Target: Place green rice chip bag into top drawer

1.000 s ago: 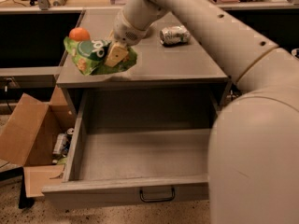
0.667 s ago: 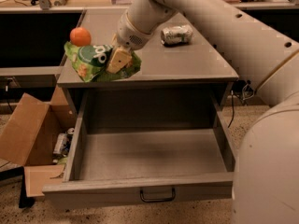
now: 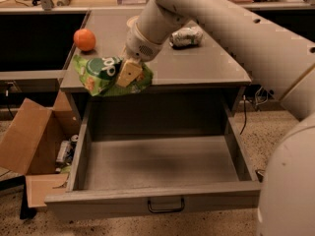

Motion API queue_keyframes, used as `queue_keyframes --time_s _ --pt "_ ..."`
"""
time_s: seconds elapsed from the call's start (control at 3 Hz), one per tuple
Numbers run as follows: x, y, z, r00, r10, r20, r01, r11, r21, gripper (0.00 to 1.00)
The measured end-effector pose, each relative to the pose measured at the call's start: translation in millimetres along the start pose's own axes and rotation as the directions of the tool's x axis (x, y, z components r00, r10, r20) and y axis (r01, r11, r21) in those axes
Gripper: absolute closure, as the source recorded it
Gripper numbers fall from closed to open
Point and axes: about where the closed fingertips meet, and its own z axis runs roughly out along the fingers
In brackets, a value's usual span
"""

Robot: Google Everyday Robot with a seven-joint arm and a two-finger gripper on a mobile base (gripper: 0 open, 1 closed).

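Observation:
Next, I release the green rice chip bag near the back middle of the open top drawer's grey bottom (image 3: pixel 152 145).
The green rice chip bag (image 3: pixel 101 75) is crinkled bright green foil with a round dark logo. My gripper (image 3: pixel 129 73) is shut on it and holds it in the air at the counter's front left edge, above the back left part of the top drawer (image 3: pixel 157 163). The drawer is pulled wide open, grey inside, with a dark bail handle (image 3: pixel 166 206) on its front.
An orange round fruit (image 3: pixel 84 39) and a crushed silver can (image 3: pixel 186 36) lie on the grey counter (image 3: pixel 206 65). A brown cardboard box (image 3: pixel 34 146) with items in it stands on the floor to the left. My arm spans the upper right.
My gripper has carried the bag forward off the counter top to its front edge, now over the open drawer. The view has not shifted.

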Motion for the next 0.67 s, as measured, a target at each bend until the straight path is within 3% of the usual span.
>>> queue_keyframes --time_s 0.33,0.67 --pt "22 34 12 0.994 0.078 -0.080 -0.082 0.9955 -0.048 1.00" --pt "76 74 47 0.959 0.192 -0.209 -0.217 0.9705 -0.105 1.00"
